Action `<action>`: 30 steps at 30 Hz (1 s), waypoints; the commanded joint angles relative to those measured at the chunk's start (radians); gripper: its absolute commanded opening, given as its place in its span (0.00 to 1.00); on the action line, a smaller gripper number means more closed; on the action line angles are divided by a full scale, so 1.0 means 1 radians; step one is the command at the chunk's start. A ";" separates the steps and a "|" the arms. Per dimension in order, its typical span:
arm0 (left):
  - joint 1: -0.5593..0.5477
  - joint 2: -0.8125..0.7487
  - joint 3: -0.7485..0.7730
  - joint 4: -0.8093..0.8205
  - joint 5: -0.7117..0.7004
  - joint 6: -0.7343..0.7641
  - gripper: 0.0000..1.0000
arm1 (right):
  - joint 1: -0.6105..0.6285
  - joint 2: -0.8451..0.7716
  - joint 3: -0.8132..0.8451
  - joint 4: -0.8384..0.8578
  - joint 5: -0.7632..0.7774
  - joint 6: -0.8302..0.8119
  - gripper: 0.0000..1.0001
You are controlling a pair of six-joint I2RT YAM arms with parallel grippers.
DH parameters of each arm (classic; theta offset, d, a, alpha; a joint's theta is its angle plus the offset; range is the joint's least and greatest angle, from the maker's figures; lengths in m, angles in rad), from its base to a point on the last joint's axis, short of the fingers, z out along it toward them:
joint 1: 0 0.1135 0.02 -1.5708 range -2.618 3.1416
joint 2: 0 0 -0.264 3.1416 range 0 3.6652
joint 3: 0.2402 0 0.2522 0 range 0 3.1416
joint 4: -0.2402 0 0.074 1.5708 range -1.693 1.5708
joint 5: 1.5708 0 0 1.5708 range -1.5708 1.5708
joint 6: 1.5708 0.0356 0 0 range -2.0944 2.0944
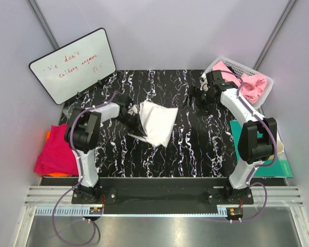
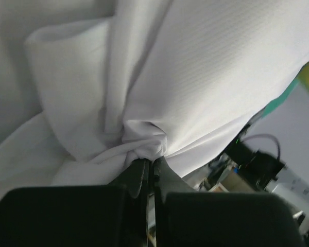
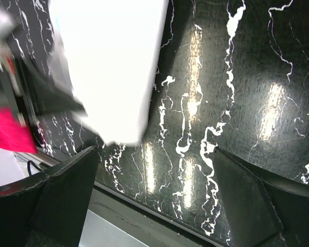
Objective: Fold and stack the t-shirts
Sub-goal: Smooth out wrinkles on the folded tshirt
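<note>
The white t-shirt lies slanted under my left gripper on a bunched fold; I need to open, grip nearer its far corner (image 1: 146, 109), pull it square.
A white t-shirt (image 1: 157, 123) lies folded left of the table's middle. My left gripper (image 1: 134, 116) is at its left edge. The left wrist view shows that gripper (image 2: 152, 163) shut on a bunched fold of the white t-shirt (image 2: 195, 67), which fills most of the view. My right gripper (image 1: 198, 95) hovers open just right of the table's middle, apart from the shirt. Between its wide-set fingertips (image 3: 67, 190) there is only bare tabletop, with the white t-shirt (image 3: 113, 62) farther off. Pink t-shirts (image 1: 252, 85) lie in the basket. A magenta-red t-shirt (image 1: 56, 152) rests on an orange one (image 1: 48, 135) at the left edge.
The white mesh basket (image 1: 241, 66) stands at the back right corner. A teal mat (image 1: 236, 135) lies along the right edge behind the right arm. A whiteboard (image 1: 72, 64) leans at the back left. The tabletop (image 1: 195, 149) is black marble.
</note>
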 commanded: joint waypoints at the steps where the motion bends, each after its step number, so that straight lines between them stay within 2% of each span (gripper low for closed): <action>1: -0.063 -0.217 -0.221 -0.095 0.038 0.037 0.09 | -0.004 -0.056 -0.012 0.027 -0.033 0.006 1.00; 3: -0.064 -0.259 -0.229 -0.139 0.019 0.063 0.33 | -0.004 -0.053 -0.019 0.033 -0.036 0.006 1.00; 4: -0.064 -0.300 -0.188 -0.170 -0.008 0.095 0.65 | -0.004 -0.045 -0.021 0.034 -0.040 0.009 1.00; 5: -0.066 -0.322 -0.166 -0.215 -0.027 0.110 0.79 | -0.004 -0.041 -0.023 0.039 -0.048 0.015 1.00; 7: -0.074 -0.373 -0.091 -0.268 -0.071 0.158 0.96 | -0.004 -0.027 -0.024 0.044 -0.069 0.019 1.00; 8: -0.074 -0.385 -0.065 -0.308 -0.083 0.173 0.99 | -0.004 -0.022 -0.023 0.047 -0.077 0.024 1.00; 12: -0.074 -0.385 0.054 -0.339 -0.155 0.242 0.99 | -0.004 -0.028 -0.030 0.054 -0.088 0.032 1.00; 14: -0.074 -0.329 0.090 -0.336 -0.160 0.285 0.93 | -0.004 -0.028 -0.039 0.059 -0.092 0.038 1.00; 15: -0.074 -0.303 0.124 -0.337 -0.162 0.299 0.73 | -0.004 -0.031 -0.042 0.060 -0.094 0.042 1.00; 17: -0.074 -0.223 0.156 -0.339 -0.171 0.348 0.58 | -0.005 -0.033 -0.052 0.064 -0.097 0.047 1.00; 18: -0.074 -0.175 0.183 -0.340 -0.192 0.362 0.46 | -0.002 -0.036 -0.056 0.064 -0.097 0.045 1.00; 20: -0.074 -0.131 0.213 -0.348 -0.221 0.393 0.36 | -0.004 -0.039 -0.064 0.065 -0.102 0.052 1.00; 24: -0.074 -0.043 0.242 -0.346 -0.219 0.396 0.40 | -0.004 -0.050 -0.081 0.064 -0.100 0.062 1.00; 30: -0.077 -0.015 0.245 -0.339 -0.211 0.406 0.51 | -0.004 -0.065 -0.099 0.065 -0.099 0.067 1.00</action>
